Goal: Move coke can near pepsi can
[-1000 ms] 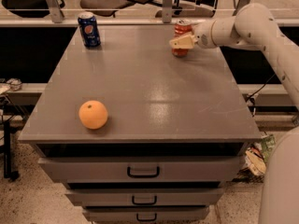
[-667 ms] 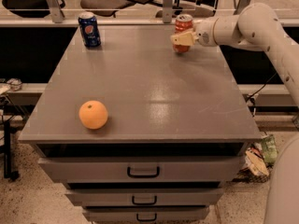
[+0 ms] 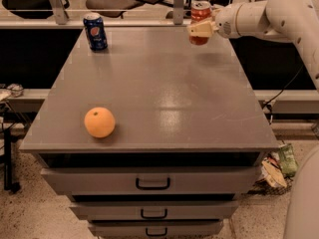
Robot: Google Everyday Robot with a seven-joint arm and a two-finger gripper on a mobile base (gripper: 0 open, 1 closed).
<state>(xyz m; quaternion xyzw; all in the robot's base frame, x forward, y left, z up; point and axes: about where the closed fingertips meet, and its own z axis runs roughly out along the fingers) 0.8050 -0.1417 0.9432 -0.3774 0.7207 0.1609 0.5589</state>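
My gripper is to set the coke can down on the grey table point(image 3: 116, 49) close beside the pepsi can, on its inner side.
The coke can point(image 3: 200, 12), red with a silver top, is held upright in my gripper point(image 3: 202, 28) above the far right part of the grey table point(image 3: 164, 88). The gripper is shut on the can and has it lifted off the tabletop. My white arm point(image 3: 269, 16) reaches in from the right. The pepsi can point(image 3: 94, 31), dark blue with a round logo, stands upright at the far left corner of the table, well to the left of the coke can.
An orange point(image 3: 99, 122) lies near the front left edge of the table. Drawers point(image 3: 152, 183) with handles are below the tabletop. Chairs stand behind the table, and litter point(image 3: 279, 166) lies on the floor at the right.
My gripper has lifted the coke can a little higher off the table. The pepsi can and orange have not moved.
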